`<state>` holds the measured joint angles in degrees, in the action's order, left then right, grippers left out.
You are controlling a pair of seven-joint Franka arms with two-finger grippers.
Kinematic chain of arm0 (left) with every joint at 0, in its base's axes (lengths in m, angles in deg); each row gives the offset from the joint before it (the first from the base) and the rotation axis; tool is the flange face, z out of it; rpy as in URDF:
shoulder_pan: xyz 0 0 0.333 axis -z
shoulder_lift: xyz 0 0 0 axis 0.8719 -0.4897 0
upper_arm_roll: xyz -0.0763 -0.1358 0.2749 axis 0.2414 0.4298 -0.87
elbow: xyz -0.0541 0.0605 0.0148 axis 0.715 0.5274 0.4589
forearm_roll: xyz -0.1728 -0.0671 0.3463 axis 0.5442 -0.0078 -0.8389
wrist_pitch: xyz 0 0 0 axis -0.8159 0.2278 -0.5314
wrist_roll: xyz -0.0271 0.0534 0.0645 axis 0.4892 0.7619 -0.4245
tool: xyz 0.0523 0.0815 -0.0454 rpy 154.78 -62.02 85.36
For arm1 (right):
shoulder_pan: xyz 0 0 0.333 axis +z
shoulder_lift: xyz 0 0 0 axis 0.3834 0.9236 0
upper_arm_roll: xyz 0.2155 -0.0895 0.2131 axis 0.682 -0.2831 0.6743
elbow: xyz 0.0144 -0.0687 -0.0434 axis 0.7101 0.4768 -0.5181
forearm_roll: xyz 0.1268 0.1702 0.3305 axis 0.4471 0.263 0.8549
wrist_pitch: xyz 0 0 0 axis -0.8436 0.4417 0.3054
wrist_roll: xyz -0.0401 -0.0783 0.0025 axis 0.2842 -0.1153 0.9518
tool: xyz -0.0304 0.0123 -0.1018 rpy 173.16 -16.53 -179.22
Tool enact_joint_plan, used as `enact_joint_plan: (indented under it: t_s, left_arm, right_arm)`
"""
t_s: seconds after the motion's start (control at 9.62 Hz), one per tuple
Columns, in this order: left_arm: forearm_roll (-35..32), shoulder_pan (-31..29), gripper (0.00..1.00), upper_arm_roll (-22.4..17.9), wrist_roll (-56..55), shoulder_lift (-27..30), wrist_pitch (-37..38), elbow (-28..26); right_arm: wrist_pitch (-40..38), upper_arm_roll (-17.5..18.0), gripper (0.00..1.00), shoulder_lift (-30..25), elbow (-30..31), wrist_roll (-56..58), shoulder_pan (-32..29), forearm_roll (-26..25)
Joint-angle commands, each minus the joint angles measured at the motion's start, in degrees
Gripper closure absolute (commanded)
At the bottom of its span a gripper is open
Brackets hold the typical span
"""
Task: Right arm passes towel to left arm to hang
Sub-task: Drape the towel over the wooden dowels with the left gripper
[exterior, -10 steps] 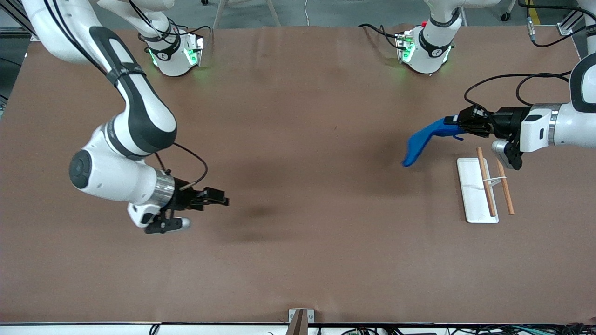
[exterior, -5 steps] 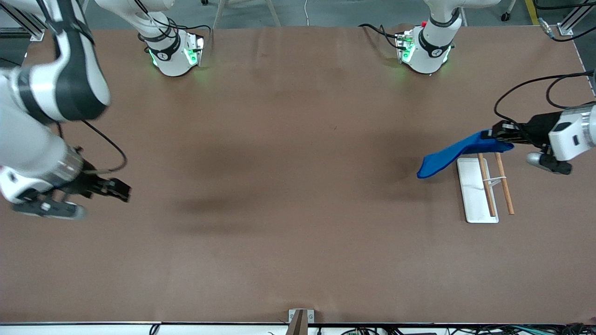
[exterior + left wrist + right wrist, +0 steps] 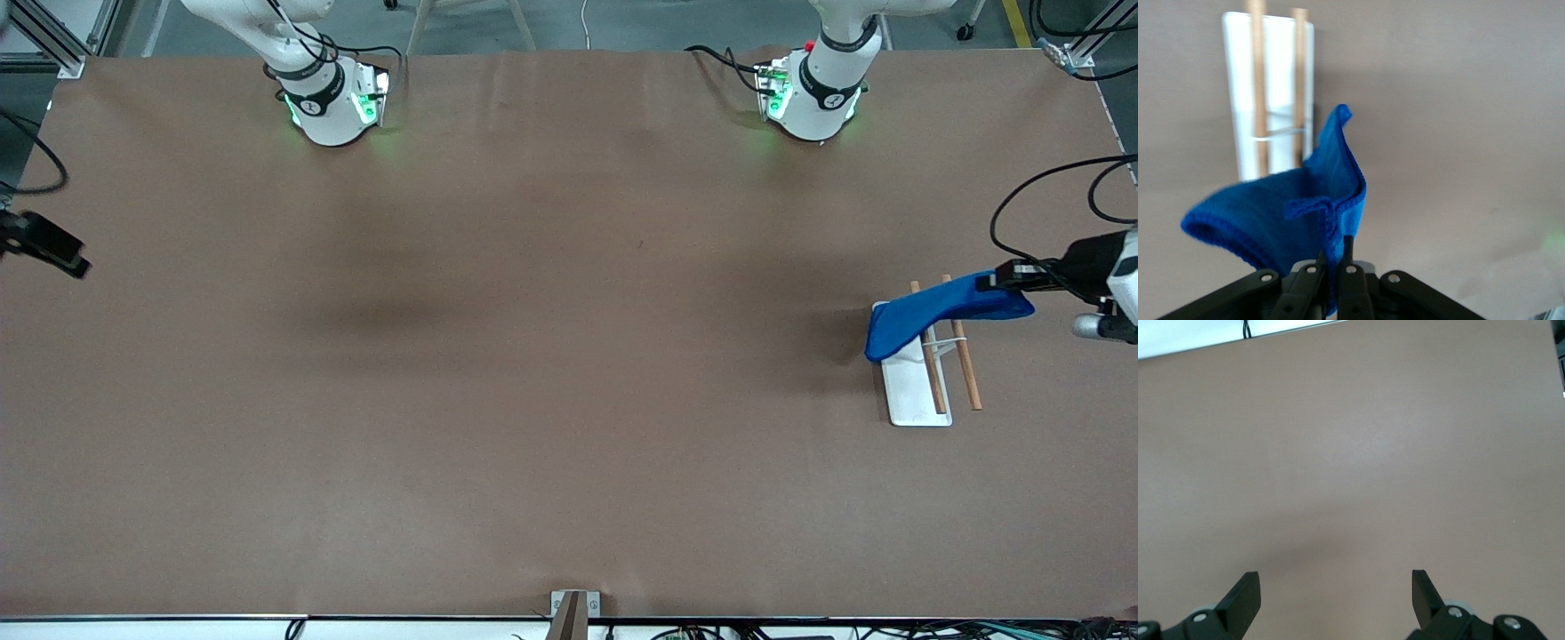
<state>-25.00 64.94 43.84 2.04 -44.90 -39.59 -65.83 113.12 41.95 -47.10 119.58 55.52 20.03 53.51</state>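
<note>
Next, my left gripper hangs the blue towel across the middle of the two wooden rods (image 3: pixel 1277 127) over the white tray.
The bright blue towel (image 3: pixel 933 313) hangs from my left gripper (image 3: pixel 997 281), which is shut on one edge of it. The towel droops over the two wooden rods (image 3: pixel 963 366) and the white tray (image 3: pixel 907 391) at the left arm's end of the table. In the left wrist view the towel (image 3: pixel 1285 213) is pinched between the fingers (image 3: pixel 1350 257), its corner loop showing, with the tray (image 3: pixel 1281 80) and rods below. My right gripper (image 3: pixel 67 258) is at the edge of the front view over the right arm's end of the table, open and empty (image 3: pixel 1336 587).
The brown table (image 3: pixel 551 356) carries only the tray with rods. The two arm bases (image 3: pixel 333 102) (image 3: pixel 809 98) stand along the edge farthest from the front camera. A small bracket (image 3: pixel 573 609) sits at the table's nearest edge.
My left gripper has carried the towel toward the left arm's end, from beside the tray to over the rods. My right arm has swung away toward its own end of the table, almost out of view.
</note>
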Motion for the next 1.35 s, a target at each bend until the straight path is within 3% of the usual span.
enact_joint_plan:
  t_s: [0.0,0.52,0.94,1.04,1.14,1.25]
  left_arm:
    - [-0.75,0.04,1.00,-2.23,5.08,-5.10,-0.48,2.70]
    - [1.00,-0.40,0.99,-5.40,3.08,-15.99,-4.96,11.12]
    - [4.32,-1.88,0.94,-5.31,0.70,-17.95,-10.59,10.53]
    - [5.82,-2.07,0.69,-5.31,0.62,-18.73,-10.59,10.70]
    - [5.84,-1.55,0.07,-5.40,0.70,-18.57,-10.68,10.79]
    - [5.93,-1.89,0.00,-5.40,1.14,-17.69,-10.68,10.96]
  right_arm:
    - [-1.49,-0.91,0.00,-2.07,2.13,1.34,-0.30,1.15]
    - [1.84,-1.88,0.00,-1.37,2.31,1.08,1.46,2.12]
    - [2.02,-1.79,0.00,-1.37,2.23,1.25,1.11,2.12]
    - [2.02,-1.44,0.00,-1.29,2.23,1.26,0.15,2.12]
    - [2.02,-1.00,0.00,-1.29,2.23,1.26,-0.73,2.12]
    - [1.93,-0.56,0.00,-1.20,2.23,1.26,-1.17,2.12]
